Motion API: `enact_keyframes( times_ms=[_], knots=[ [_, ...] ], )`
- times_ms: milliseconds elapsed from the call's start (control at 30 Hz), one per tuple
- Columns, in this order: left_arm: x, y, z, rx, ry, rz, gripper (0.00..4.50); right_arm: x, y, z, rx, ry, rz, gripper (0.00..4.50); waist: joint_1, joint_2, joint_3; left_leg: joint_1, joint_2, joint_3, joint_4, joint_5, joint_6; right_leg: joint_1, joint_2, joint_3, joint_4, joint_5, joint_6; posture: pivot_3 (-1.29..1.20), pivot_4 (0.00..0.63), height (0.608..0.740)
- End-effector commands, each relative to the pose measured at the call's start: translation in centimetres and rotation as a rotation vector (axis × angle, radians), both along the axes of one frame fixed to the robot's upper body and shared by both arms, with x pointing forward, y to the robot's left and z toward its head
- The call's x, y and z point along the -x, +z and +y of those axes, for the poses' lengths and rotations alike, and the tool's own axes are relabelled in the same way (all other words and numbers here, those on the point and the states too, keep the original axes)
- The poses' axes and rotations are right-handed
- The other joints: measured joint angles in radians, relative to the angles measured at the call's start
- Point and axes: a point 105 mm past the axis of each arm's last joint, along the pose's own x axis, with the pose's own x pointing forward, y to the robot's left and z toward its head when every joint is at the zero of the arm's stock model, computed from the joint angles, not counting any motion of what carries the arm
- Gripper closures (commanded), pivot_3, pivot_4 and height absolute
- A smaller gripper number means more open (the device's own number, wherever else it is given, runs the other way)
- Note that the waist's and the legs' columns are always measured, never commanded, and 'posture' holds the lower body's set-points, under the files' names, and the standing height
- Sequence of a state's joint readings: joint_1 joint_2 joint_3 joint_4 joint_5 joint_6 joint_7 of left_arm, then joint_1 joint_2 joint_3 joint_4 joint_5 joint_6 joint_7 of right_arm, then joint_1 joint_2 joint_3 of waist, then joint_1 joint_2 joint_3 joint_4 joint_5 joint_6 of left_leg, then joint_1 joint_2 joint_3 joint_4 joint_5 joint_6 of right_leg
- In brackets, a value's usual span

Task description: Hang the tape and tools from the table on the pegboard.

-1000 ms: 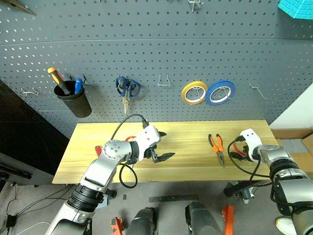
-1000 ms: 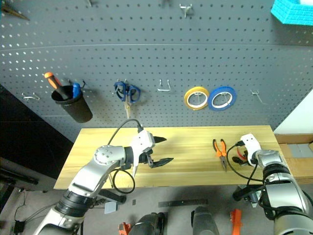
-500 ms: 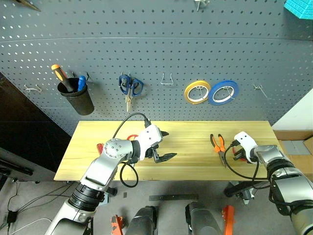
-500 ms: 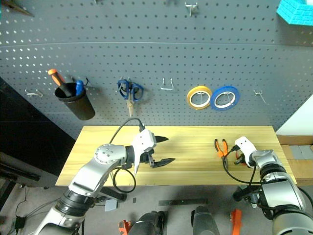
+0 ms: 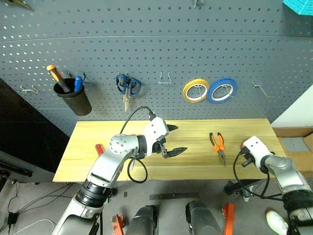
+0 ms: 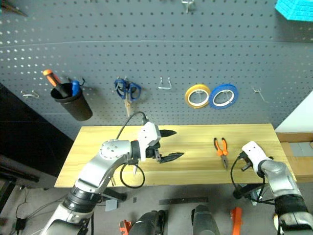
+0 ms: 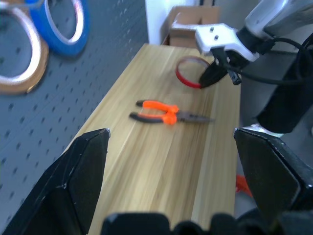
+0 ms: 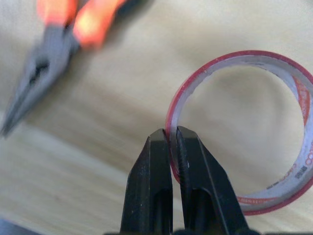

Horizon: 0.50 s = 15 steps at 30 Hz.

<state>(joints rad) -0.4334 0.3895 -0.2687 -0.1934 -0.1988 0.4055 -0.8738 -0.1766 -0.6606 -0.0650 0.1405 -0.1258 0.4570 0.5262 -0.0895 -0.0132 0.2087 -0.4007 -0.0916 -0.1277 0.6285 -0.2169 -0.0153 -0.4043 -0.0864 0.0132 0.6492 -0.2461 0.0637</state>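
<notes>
Next, my right gripper lets go of the red tape ring on the bare hook (image 5: 256,92) next to the blue roll.
A thin red tape (image 8: 234,57) ring lies at the right end of the wooden table (image 5: 195,159). My right gripper (image 8: 171,137) is shut on its wall, one finger inside the ring and one outside; the left wrist view shows the same grip on the tape (image 7: 187,74). I cannot tell whether the ring is off the wood. Orange-and-black pliers (image 5: 218,143) lie just left of it. A red screwdriver handle (image 5: 99,148) pokes out beside my left arm. My left gripper (image 5: 175,139) hovers open and empty over the table's middle. Behind rises the dark pegboard (image 5: 156,44).
Hanging on the board are a black cup (image 5: 76,100) with an orange-handled screwdriver, blue scissors (image 5: 128,87), a yellow roll (image 5: 195,91) and a blue roll (image 5: 221,90). Bare hooks (image 5: 165,78) sit between them, another hook (image 5: 258,88) at the right. A cardboard box (image 7: 188,24) stands beyond the table's right end.
My right gripper has shut on the red tape and drawn back toward the table's front right corner. My left gripper has risen and shifted slightly right, still open.
</notes>
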Motion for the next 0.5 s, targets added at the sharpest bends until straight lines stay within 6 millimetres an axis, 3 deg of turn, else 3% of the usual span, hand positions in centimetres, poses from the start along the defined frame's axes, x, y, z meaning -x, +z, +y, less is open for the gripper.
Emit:
enact_keyframes(
  times_ms=[33,133,267,367,500],
  knots=[
    [-0.2,2.4,-0.5,0.058,-0.014,-0.068,0.13,0.0,6.6,1.9,0.014,-0.011,-0.256,4.47,0.0,-0.001,0.001,0.0,0.0,0.0,0.0,0.0,0.0,0.0,0.0,0.0,0.0,0.0,0.0,-0.21,0.208,0.74],
    [-0.5,3.4,-1.0,0.09,-0.023,-0.076,0.13,0.0,10.7,3.9,-0.023,-0.023,-0.445,4.47,0.0,-0.003,0.003,0.0,0.002,0.0,0.0,0.0,0.0,0.0,0.001,0.001,0.0,0.002,0.001,-0.22,0.212,0.74],
    [-0.5,3.9,-1.5,0.101,-0.045,-0.084,0.13,-0.6,13.7,4.9,-0.055,-0.041,-0.567,4.47,0.001,-0.004,0.003,0.0,0.0,0.001,0.001,0.001,0.001,0.0,0.002,0.002,-0.001,0.003,0.003,-0.22,0.212,0.74],
    [-0.5,4.3,-2.1,0.105,-0.062,-0.095,0.13,-2.2,15.8,3.9,-0.11,-0.103,-0.636,4.47,0.001,-0.004,0.004,0.0,0.0,0.002,0.0,0.001,0.001,0.0,0.002,0.002,-0.003,0.003,0.003,-0.22,0.209,0.74],
    [-0.5,4.4,-2.6,0.109,-0.07,-0.1,0.13,-4.1,16.1,2.0,-0.122,-0.147,-0.642,4.47,0.003,-0.004,0.005,0.0,0.0,0.002,0.0,0.001,0.002,0.0,0.002,0.002,-0.003,0.005,0.0,-0.2,0.205,0.74]
  ],
)
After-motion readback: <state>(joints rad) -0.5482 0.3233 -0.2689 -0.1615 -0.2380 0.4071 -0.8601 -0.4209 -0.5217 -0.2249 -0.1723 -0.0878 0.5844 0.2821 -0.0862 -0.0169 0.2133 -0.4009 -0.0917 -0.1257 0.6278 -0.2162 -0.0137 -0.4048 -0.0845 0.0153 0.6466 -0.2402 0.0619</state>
